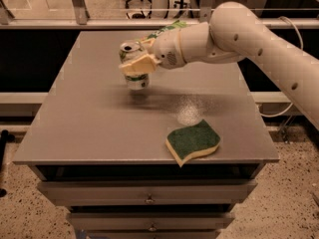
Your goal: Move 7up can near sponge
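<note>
Next, my gripper sets the 7up can down on the grey table [214, 119], placing it just behind the far corner of the sponge. The can is now held upright just above the table.
The 7up can [135, 79] is a small silver can with green markings and a pull-tab top. My gripper [138, 59] is shut on it and holds it upright just above the grey table [89, 123], left of centre. The sponge [192, 141], dark green over pale yellow foam, lies flat near the table's front right edge. The can hangs well to the back left of the sponge, apart from it.
A crinkled green snack bag [172, 27] shows behind my arm at the back of the table. Drawers [149, 198] sit under the tabletop. A glass partition and office chairs stand beyond the table's far edge.
</note>
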Controlling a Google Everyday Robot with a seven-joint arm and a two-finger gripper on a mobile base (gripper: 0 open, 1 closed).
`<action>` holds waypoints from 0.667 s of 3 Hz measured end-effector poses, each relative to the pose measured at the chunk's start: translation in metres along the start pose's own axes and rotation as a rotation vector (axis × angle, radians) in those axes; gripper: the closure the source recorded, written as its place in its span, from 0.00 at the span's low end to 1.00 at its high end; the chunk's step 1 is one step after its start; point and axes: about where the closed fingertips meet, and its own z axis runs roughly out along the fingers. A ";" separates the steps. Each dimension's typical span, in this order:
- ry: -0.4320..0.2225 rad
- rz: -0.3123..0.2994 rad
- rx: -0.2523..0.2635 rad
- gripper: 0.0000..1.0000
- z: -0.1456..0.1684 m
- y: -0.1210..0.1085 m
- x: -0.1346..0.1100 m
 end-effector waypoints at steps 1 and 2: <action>0.001 0.054 0.072 1.00 -0.067 -0.023 0.047; -0.036 0.091 0.168 1.00 -0.132 -0.034 0.066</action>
